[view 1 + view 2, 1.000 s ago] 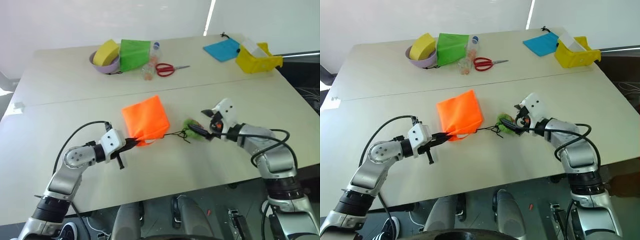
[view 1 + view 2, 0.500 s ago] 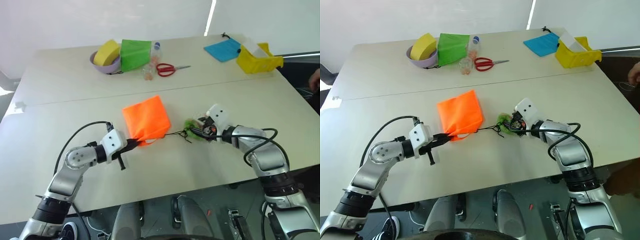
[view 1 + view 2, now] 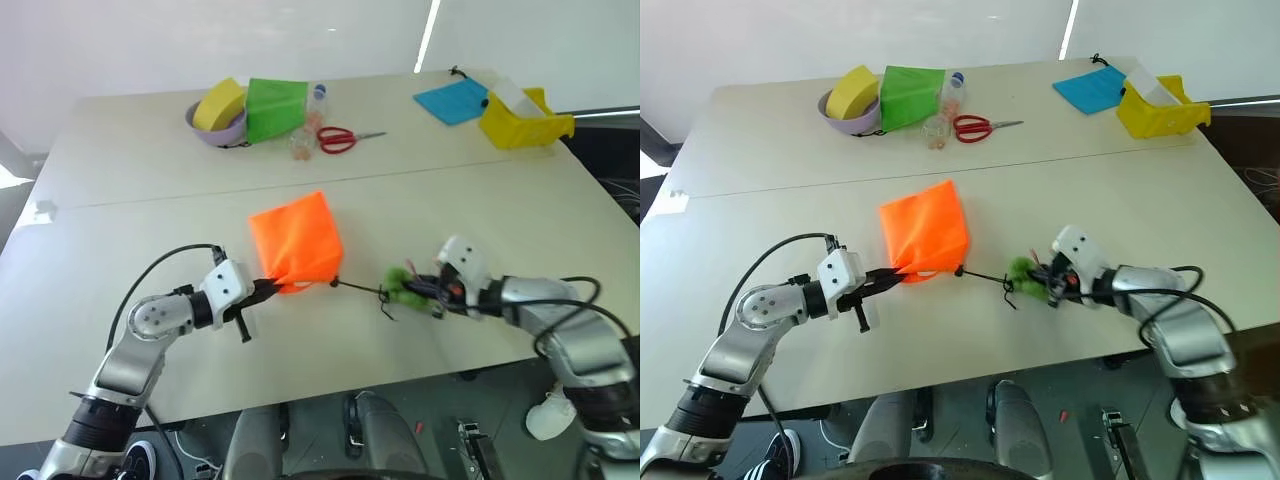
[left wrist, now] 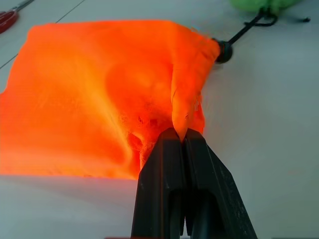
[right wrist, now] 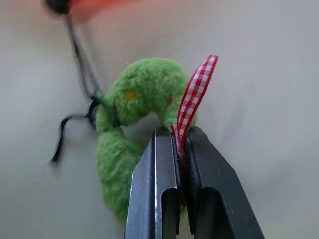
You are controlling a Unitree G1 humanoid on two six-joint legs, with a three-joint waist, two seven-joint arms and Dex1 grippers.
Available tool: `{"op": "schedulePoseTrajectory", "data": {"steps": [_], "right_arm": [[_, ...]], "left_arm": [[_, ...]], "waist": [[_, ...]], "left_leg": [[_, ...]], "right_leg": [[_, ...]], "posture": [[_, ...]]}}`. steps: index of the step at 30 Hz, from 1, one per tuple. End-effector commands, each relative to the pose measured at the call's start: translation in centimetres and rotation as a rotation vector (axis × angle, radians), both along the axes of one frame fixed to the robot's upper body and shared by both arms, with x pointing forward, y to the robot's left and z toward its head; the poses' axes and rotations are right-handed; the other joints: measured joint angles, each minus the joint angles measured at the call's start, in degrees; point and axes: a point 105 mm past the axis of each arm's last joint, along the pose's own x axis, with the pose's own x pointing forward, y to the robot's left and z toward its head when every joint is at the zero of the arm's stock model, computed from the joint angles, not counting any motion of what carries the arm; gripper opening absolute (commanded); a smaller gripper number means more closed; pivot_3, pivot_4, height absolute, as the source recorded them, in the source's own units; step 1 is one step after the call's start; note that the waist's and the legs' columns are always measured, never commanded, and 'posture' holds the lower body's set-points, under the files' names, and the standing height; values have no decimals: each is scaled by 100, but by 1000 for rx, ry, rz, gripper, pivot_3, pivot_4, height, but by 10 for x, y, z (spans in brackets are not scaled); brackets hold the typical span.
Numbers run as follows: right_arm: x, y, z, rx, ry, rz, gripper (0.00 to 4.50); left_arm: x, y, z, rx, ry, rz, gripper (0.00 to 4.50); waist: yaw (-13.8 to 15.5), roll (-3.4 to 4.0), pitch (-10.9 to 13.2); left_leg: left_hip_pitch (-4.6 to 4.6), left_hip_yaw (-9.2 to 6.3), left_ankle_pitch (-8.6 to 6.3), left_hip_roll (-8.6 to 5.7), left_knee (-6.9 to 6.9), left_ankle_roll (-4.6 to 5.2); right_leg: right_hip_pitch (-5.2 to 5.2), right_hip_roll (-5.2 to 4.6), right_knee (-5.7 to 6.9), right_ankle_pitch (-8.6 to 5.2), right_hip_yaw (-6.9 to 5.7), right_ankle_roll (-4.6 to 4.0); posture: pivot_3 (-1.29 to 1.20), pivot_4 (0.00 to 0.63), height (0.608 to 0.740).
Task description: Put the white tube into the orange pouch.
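Observation:
The pouch's near edge has my left gripper on it, off the black stopper, so next my left gripper takes the stopper (image 3: 335,283) before my right gripper pulls the cord.
The orange pouch (image 3: 295,240) lies on the middle of the table. My left gripper (image 3: 268,287) is shut on a fold of its near edge (image 4: 185,107). A thin black cord (image 3: 357,288) runs taut from the pouch to the green fuzzy tuft (image 3: 400,284). The tuft lies to the right, nearer the table's front edge. My right gripper (image 5: 182,137) is shut on the red-and-white checked ribbon (image 5: 197,92) tied to that tuft. The white tube is in the yellow bin.
At the back stand a purple bowl (image 3: 205,128) holding a yellow sponge, a green pouch (image 3: 275,108), a small clear bottle (image 3: 317,100) and red scissors (image 3: 340,138). A blue pouch (image 3: 452,100) and a yellow bin (image 3: 520,122) sit at the back right.
My right gripper closed on the tuft's ribbon and drew it right and toward the front edge, pulling the cord straight. The left gripper kept its hold and stayed put.

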Motion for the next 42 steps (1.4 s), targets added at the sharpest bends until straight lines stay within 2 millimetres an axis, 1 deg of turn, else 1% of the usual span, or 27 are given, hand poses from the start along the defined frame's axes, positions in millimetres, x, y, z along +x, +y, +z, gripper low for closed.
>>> {"op": "schedulePoseTrajectory", "data": {"steps": [1, 4, 6, 9, 11, 14, 17, 18, 19, 20, 24, 27, 29, 31, 33, 34, 36, 39, 41, 42], "right_arm": [[-4, -9, 21, 5, -24, 34, 27], [6, -14, 28, 3, -70, -3, 27], [10, -15, 29, -12, -91, -6, 27], [29, -23, 34, -1, -158, -101, 27], [30, -26, 31, -32, -175, -101, 27], [32, -31, 29, -48, -182, -111, 27], [33, -34, 29, -56, -174, -120, 27], [32, -34, 28, -58, -169, -111, 0], [32, -34, 29, -62, -174, -104, 0], [32, -33, 30, -56, -172, -101, 0], [32, -32, 33, -35, -169, -100, 0], [32, -33, 32, -53, -176, -96, 0], [32, -33, 31, -63, -181, -94, 0], [34, -32, 32, -58, -189, -98, 0], [35, -31, 33, -49, -193, -105, 0], [35, -32, 33, -49, -193, -103, 0], [35, -34, 33, -62, -199, -106, 0], [36, -33, 33, -59, -200, -107, 0], [37, -31, 33, -52, -200, -105, 0], [36, -30, 32, -53, -200, -102, 0]], "left_arm": [[-3, 0, 10, -10, -37, -15, 0], [-5, -3, 9, -6, -34, -41, 0], [-8, -4, 8, -8, -15, -63, 0], [-10, -2, 4, 18, 18, -75, 0], [-14, -1, 1, 52, 29, -109, 0], [-11, -3, 6, 37, 14, -108, 0], [-11, -3, 2, 43, 18, -109, 0], [-10, -2, 1, 52, 3, -98, 572], [-10, -2, 0, 41, 27, -97, 860], [-12, -3, 2, 20, 40, -111, 1336], [-15, -8, 11, -65, 112, -139, 3390], [-12, -12, 26, -149, 105, -150, 3390], [-11, -15, 44, -220, 115, -181, 3390], [-6, -23, 63, -280, 114, -216, 3390], [-1, -32, 74, -307, 110, -245, 3390], [2, -38, 76, -307, 111, -261, 3390], [7, -51, 72, -251, 101, -297, 3390], [11, -73, 54, -124, 60, -393, 3390], [12, -83, 49, -103, 46, -440, 3390], [15, -87, 50, -127, 81, -450, 3390]], "waist": [[-10, 0, 0], [-19, 0, 0], [-10, 0, 0], [-9, 0, 0], [1, 2, -1], [40, 2, -1], [43, 2, -1], [44, 2, -1], [44, 3, -1], [41, 2, -1], [33, 3, -1], [35, 3, -1], [44, 2, -1], [52, 2, -1], [51, 2, -1], [46, 2, -2], [46, 2, -2], [46, 2, -2], [44, 2, -2], [42, 2, -2]], "left_leg": [[4, -1, 0, 1, 1, 0], [7, -8, -1, 4, 6, -2], [7, -10, -6, 4, 6, -11], [6, -11, -6, 4, 7, -10], [4, -6, 0, 3, 8, -1], [-1, -1, -1, 1, 0, 0], [-6, 4, -4, 0, 0, 4], [-5, 6, -4, -1, 1, 5], [-4, 6, -3, -1, 3, 5], [-3, 6, -3, -1, 7, 5], [2, 5, -3, 1, 10, 4], [3, 5, -3, 2, 10, 5], [2, 4, -3, 2, 11, 5], [0, 3, -3, 1, 11, 5], [0, 2, -2, -3, 15, 6], [2, 3, -2, -6, 17, 6], [3, 4, -2, -13, 21, 7], [5, 6, -2, -22, 24, 7], [5, 5, -2, -22, 25, 7], [4, 5, -1, -21, 25, 7]], "right_leg": [[2, -1, 1, 0, 2, 0], [1, 2, 0, 3, 2, -4], [-1, 3, 0, 5, 1, -7], [-1, 2, 1, 6, 1, -8], [-3, 0, 1, 7, 2, -9], [-7, 3, -1, 5, 2, -8], [-8, 4, -4, 4, 2, -5], [-8, 3, -4, 5, 3, -5], [-7, 3, -4, 5, 3, -4], [-6, 3, -3, 5, 3, -4], [-3, 3, 1, 6, 3, -5], [-3, 4, 2, 6, 3, -5], [-3, 5, 3, 7, 3, -4], [-3, 7, 3, 7, 3, -3], [1, 10, 3, 9, 1, 0], [4, 11, 2, 11, 2, 4], [9, 11, 1, 14, 3, 10], [12, 14, 1, 16, 5, 14], [12, 16, 1, 16, 4, 13], [11, 18, 2, 16, 4, 13]], "posture": [[0, 150, 740], [0, 150, 740], [0, 150, 740], [0, 150, 740], [0, 150, 740], [0, 150, 740], [0, 150, 740], [0, 150, 740], [0, 150, 740], [0, 150, 740], [0, 150, 740], [0, 150, 740], [0, 150, 740], [0, 150, 740], [0, 150, 740], [0, 150, 740], [0, 150, 740], [0, 150, 740], [0, 150, 740], [0, 150, 740]]}}
